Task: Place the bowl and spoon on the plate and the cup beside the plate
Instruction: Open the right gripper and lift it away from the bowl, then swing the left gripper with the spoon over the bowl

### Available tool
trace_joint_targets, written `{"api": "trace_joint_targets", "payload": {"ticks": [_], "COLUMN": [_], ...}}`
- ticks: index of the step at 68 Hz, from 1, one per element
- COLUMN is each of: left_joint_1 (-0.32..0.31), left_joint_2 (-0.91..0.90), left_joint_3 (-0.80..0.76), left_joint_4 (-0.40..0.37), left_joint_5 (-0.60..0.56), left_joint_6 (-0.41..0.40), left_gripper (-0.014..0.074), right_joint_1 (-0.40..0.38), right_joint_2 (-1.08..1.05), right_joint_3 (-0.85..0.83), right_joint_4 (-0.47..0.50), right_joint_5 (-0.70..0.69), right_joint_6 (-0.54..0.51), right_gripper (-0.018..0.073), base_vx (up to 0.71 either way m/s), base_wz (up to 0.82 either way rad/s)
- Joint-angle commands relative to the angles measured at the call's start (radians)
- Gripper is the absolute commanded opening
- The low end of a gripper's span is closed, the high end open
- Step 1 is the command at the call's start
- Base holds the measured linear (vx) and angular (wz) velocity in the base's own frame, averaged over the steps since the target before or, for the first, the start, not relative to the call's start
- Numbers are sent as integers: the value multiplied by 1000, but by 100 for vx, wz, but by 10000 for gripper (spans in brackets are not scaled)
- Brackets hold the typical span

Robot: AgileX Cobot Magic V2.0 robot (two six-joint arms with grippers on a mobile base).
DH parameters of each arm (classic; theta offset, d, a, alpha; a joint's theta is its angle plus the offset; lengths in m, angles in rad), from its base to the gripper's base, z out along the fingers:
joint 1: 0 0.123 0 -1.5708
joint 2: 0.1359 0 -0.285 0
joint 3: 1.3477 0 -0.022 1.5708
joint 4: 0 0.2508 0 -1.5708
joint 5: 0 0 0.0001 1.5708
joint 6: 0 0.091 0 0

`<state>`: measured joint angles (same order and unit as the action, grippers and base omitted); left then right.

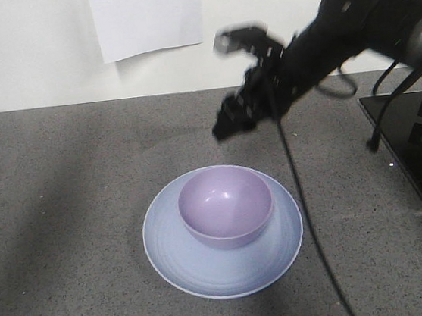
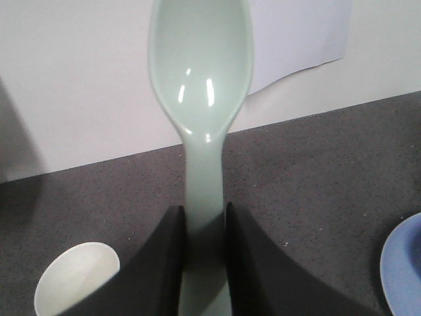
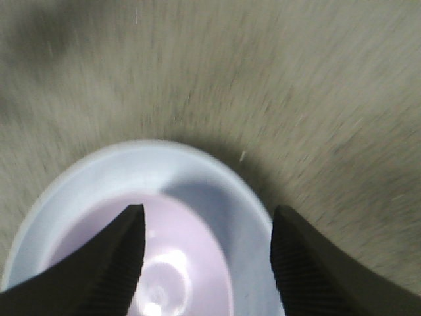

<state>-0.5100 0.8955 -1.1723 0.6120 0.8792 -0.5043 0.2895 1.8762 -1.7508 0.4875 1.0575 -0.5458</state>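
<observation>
Next, I release the mint-green spoon from my left gripper inside the lavender bowl (image 1: 207,203), its handle leaning out over the bowl's rim.
The lavender bowl (image 1: 226,206) sits upright on the pale blue plate (image 1: 209,276) in the middle of the grey counter. My right gripper (image 1: 226,126), blurred, hangs above and behind the bowl. In the right wrist view this gripper (image 3: 205,210) is open and empty over the bowl (image 3: 177,263) and plate (image 3: 131,171). My left gripper (image 2: 204,217) is shut on the handle of the mint-green spoon (image 2: 200,85), whose scoop points up. A cup (image 2: 75,276) shows only its white inside at lower left. The plate's edge (image 2: 401,270) shows at lower right.
A white sheet of paper (image 1: 147,16) hangs on the wall behind. A black flat appliance (image 1: 416,150) lies along the counter's right side. A black cable (image 1: 305,216) hangs from the right arm past the plate's right rim.
</observation>
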Motion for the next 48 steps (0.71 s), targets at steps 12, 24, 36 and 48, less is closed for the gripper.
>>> {"api": "trace_joint_targets", "payload": {"ticks": [12, 24, 36, 48], "left_joint_1": [0, 0, 0, 0], "left_joint_2": [21, 127, 270, 406], "left_joint_3": [-23, -23, -32, -132], "left_joint_4": [-78, -269, -492, -689], "left_joint_5": [-179, -242, -283, -195], "left_joint_6": [12, 165, 351, 546], "left_gripper": [-6, -6, -6, -6], "right_joint_1": [-103, -184, -204, -204], "right_joint_2": [-269, -468, -651, -816], "right_joint_3": [-170, -170, -170, -119], "right_joint_4": [16, -9, -113, -254], "right_joint_5": [40, 79, 160, 192], "right_joint_6": [63, 13, 35, 102], "right_gripper": [199, -14, -5, -5], "base_vx": [0, 0, 0, 0], "base_wz": [0, 0, 0, 0]}}
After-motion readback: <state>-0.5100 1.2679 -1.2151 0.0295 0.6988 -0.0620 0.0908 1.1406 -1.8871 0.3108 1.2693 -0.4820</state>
